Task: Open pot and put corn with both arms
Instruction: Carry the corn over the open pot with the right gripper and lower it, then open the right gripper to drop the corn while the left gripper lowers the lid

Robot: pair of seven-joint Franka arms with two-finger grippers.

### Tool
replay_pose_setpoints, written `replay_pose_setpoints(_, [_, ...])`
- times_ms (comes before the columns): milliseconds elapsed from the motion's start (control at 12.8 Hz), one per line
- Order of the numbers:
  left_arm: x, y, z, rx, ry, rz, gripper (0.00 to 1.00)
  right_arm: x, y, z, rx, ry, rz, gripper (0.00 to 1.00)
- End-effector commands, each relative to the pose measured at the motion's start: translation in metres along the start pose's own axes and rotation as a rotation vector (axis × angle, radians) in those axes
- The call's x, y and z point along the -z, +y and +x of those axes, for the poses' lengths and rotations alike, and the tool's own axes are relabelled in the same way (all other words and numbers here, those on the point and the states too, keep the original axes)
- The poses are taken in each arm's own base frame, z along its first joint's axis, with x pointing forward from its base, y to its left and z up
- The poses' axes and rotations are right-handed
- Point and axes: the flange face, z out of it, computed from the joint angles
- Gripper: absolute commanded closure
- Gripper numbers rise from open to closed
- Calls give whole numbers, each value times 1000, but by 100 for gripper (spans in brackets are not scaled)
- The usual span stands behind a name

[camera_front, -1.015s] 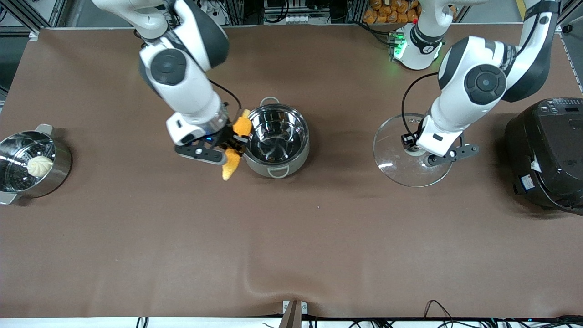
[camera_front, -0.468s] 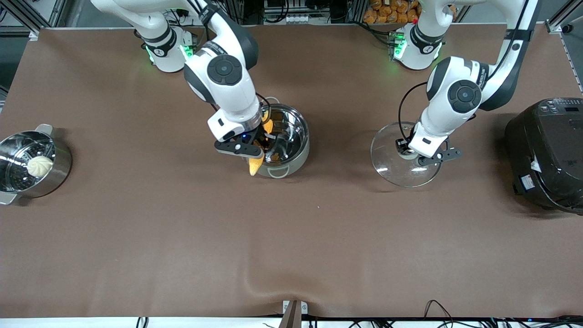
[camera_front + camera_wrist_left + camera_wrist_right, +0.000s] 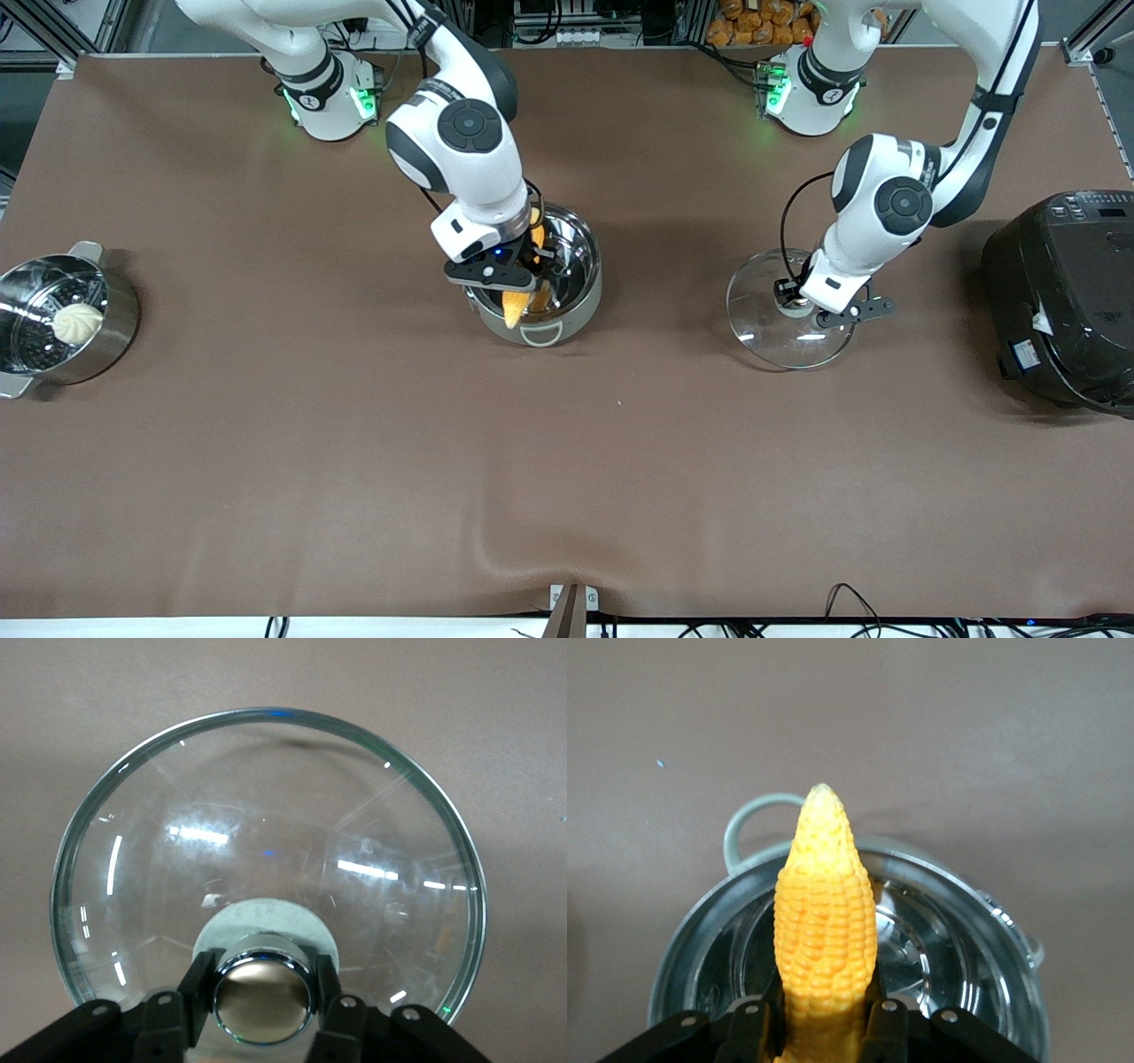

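My left gripper needs to set the glass lid down on the table (image 3: 783, 315) (image 3: 267, 899). The lid will go between the steel pot and the rice cooker. It is now held low over the table.
The steel pot (image 3: 576, 292) stands open mid-table, without its lid; it also shows in the right wrist view (image 3: 948, 930). My right gripper (image 3: 523, 279) is shut on the yellow corn (image 3: 516, 310) and holds it over the pot's open mouth, the tip over the rim nearer the front camera. In the right wrist view the corn (image 3: 824, 921) sits between the black fingers (image 3: 757, 1028). My left gripper (image 3: 811, 306) is shut on the copper-coloured knob (image 3: 262, 999) of the glass lid (image 3: 771, 328), held low over the table toward the left arm's end. The lid (image 3: 266, 842) fills the left wrist view.
A steel steamer pot (image 3: 115, 328) with a white bun (image 3: 77, 322) stands at the right arm's end of the table. A large black rice cooker (image 3: 1063, 301) stands at the left arm's end, beside the lid. Brown table cloth (image 3: 567, 461) spreads nearer the front camera.
My right gripper has carried the corn from beside the pot to over its mouth. My left gripper has lowered the lid toward the table.
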Motion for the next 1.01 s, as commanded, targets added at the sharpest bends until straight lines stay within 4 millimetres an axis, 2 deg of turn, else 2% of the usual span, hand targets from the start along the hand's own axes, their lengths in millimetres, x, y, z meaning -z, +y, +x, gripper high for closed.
replay_pose_setpoints(0, [-5,-3,4,-3,4,-14,100,-8,-3,-11,0,27,-11,71])
replay_pose_setpoints(78, [-9,-10,7,7,1,-14,100,-11,-3,-12,-10,24,-14,71])
replay_pose_setpoints(390, [-22,-9,8,-3,-4,-20,100,-18,-7,-17,-4,17,-11,66])
replay_pose_setpoints(546, [-27,-10,9,-1,-8,-22,100,-19,-10,-21,-9,15,-8,41])
replay_pose_setpoints(624, [-31,-9,9,-1,-14,-22,75,-19,-10,-22,-9,15,-9,39])
replay_pose_setpoints(702, [-33,-9,10,-5,-17,-21,43,-20,-12,-25,-4,14,-10,28])
replay_pose_setpoints(780, [-32,-8,12,-12,-12,-18,14,-20,-12,-25,-4,13,-11,24])
replay_pose_setpoints(859, [-29,-7,14,-13,-3,-21,0,-19,-12,-24,-4,14,-10,21])
replay_pose_setpoints(937, [-23,-5,18,-11,10,-26,0,-18,-12,-23,-6,15,-11,21])
